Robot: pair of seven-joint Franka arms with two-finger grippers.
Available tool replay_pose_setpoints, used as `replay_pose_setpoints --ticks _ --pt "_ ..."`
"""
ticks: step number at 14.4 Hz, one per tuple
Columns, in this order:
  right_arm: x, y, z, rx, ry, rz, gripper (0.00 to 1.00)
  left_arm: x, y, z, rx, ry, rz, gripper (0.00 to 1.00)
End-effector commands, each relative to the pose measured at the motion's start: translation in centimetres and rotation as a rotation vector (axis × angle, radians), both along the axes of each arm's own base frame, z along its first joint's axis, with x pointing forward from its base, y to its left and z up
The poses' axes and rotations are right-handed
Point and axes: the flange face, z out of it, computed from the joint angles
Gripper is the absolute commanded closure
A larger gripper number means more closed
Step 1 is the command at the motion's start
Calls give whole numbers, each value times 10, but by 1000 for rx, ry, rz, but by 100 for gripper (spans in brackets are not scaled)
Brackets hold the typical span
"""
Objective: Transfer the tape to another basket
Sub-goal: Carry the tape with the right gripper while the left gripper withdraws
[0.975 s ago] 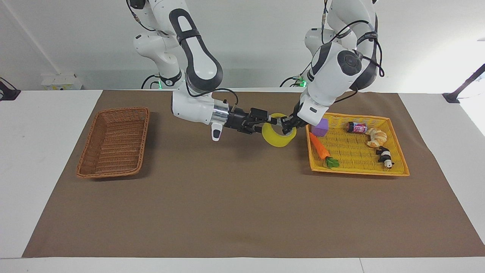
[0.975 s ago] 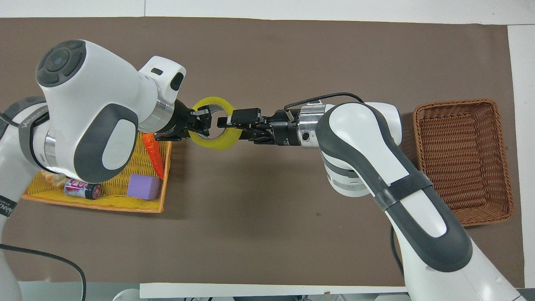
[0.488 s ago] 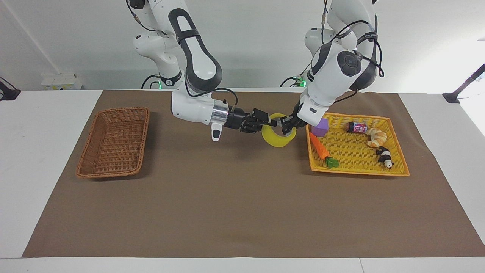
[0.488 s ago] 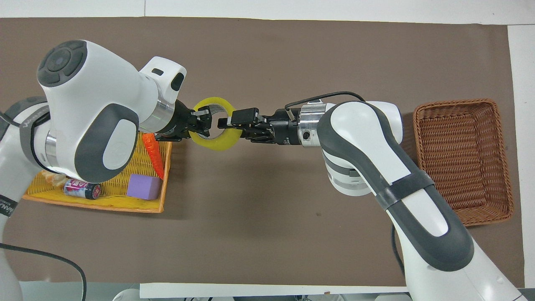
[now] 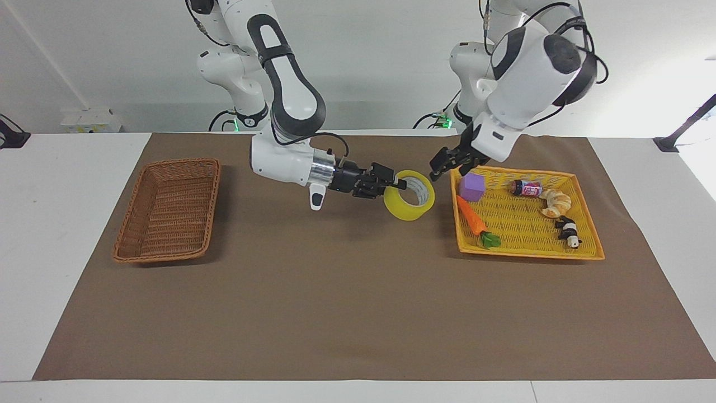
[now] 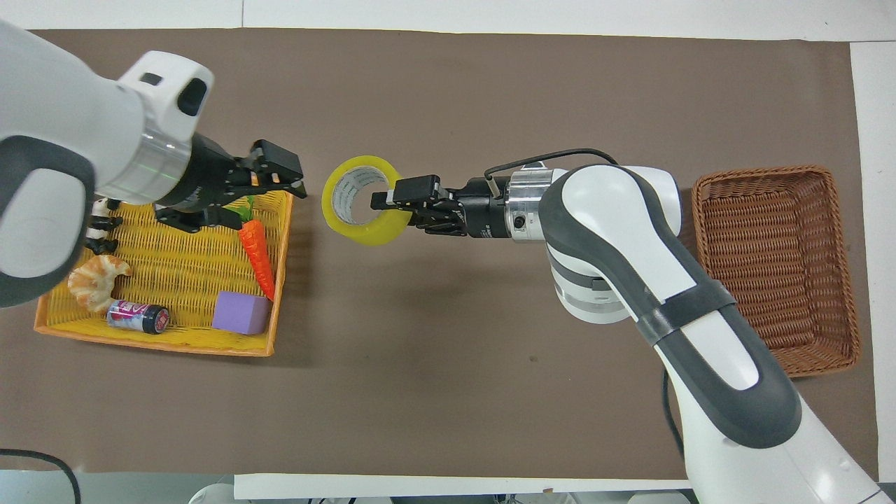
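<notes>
Next, I let go of the yellow roll of tape with my right gripper near the middle of the brown wicker basket's bottom [image 6: 757,278].
The yellow roll of tape [image 5: 411,202] [image 6: 360,225] hangs tilted in the air over the brown mat, between the two baskets and close to the yellow tray. My right gripper [image 5: 400,183] [image 6: 385,201] is shut on the roll's wall, one finger inside the ring. My left gripper [image 5: 447,161] [image 6: 283,175] is open and holds nothing; it is raised over the yellow tray's edge, apart from the tape. The brown wicker basket [image 5: 182,163] [image 6: 763,173] stands at the right arm's end of the table with nothing in it.
The flat yellow tray [image 5: 526,254] [image 6: 154,345] at the left arm's end holds a carrot [image 5: 472,218] [image 6: 257,255], a purple block [image 5: 472,186] [image 6: 241,313], a can [image 5: 527,188] [image 6: 138,316], a croissant [image 5: 555,202] [image 6: 94,278] and a panda toy [image 5: 569,231] [image 6: 101,227].
My left gripper opened, let go of the tape and drew back up over the yellow tray. The right gripper closed on the roll and now holds it alone.
</notes>
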Motion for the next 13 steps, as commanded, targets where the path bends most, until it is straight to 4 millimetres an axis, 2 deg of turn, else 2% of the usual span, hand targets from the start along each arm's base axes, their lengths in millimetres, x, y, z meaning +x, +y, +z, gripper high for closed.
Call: replay_pose_setpoints --ticks 1,2,4,6,9,12,13 --pt "10 -44 18 16 -22 1 87 14 78 -6 32 10 28 1" --pt "16 -70 25 7 -33 5 87 18 118 -10 42 3 42 1" --pt "25 -123 27 -2 -27 40 87 23 191 -16 75 -21 8 1" --pt "29 -205 29 -19 -16 85 87 22 234 -17 163 -33 -39 1" --pt "13 -322 25 -59 -19 137 86 23 260 -17 173 -49 -17 0" --pt "-25 -449 23 -171 -26 175 86 25 260 -15 174 -57 -15 0" --pt "-37 -481 25 -207 -28 199 86 25 259 -16 174 -55 -17 0"
